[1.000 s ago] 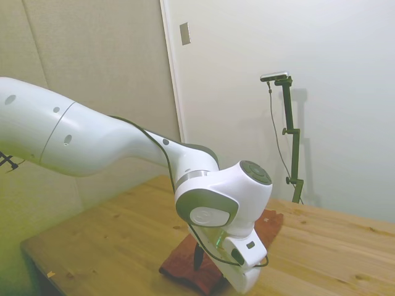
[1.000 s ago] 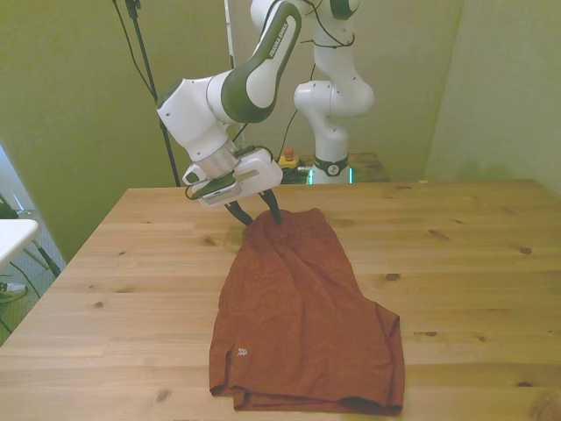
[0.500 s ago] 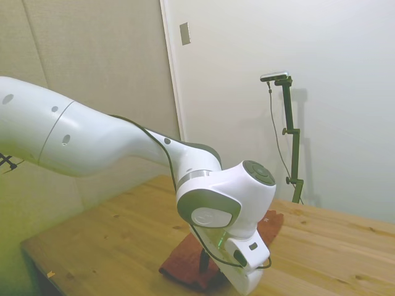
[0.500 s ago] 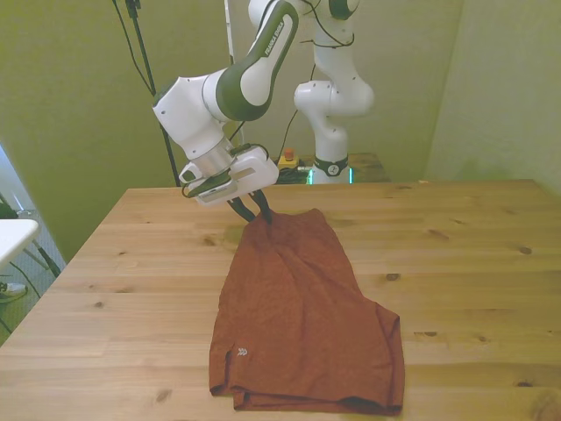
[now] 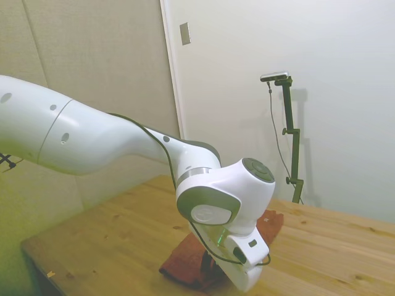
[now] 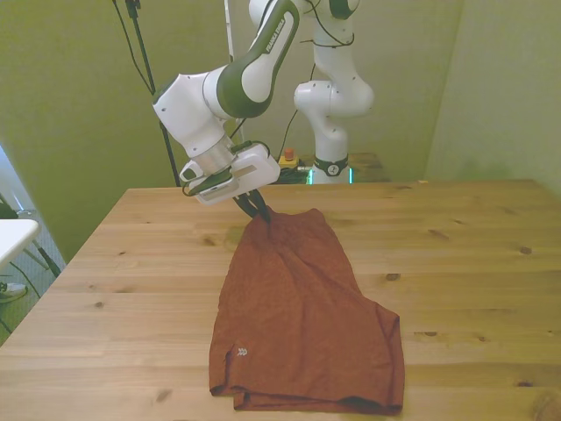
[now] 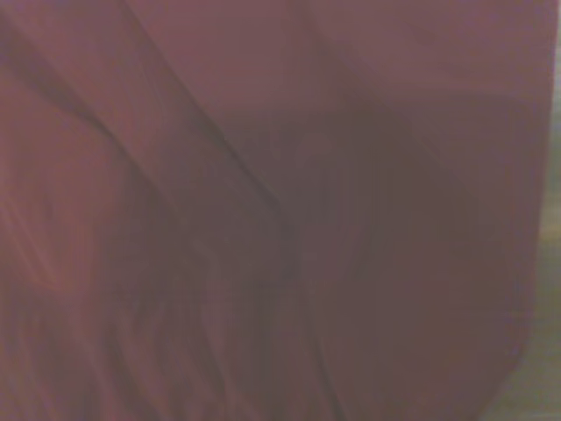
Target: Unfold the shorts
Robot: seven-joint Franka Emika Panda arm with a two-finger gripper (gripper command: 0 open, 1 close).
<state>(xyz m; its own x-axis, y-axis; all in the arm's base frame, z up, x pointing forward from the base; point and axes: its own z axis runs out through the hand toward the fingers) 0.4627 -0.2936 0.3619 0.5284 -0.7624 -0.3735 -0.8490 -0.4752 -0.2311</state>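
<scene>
Next, my gripper lets go of the edge of the shorts on the bare wood (image 5: 149, 226) between the shorts and the beige wall.
The rust-red shorts (image 6: 298, 316) lie folded flat on the wooden table (image 6: 465, 263), running from near the front edge up toward the far side, with a small pale mark (image 6: 238, 352) at the near corner on the front view's left. My gripper (image 6: 261, 213) is at the far corner on that same side, its dark fingers pinched together on the fabric edge. In the side view the shorts (image 5: 182, 262) show under the wrist, and the gripper (image 5: 205, 264) is mostly hidden behind it. Blurred red cloth (image 7: 263, 210) with creases fills the wrist view.
Bare wood lies on both sides of the shorts. The table's left edge (image 6: 61, 272) in the front view has a white object (image 6: 13, 232) just beyond it.
The fingers, spread apart over the shorts' far corner a second ago, have closed together on the fabric. The hand has risen slightly.
</scene>
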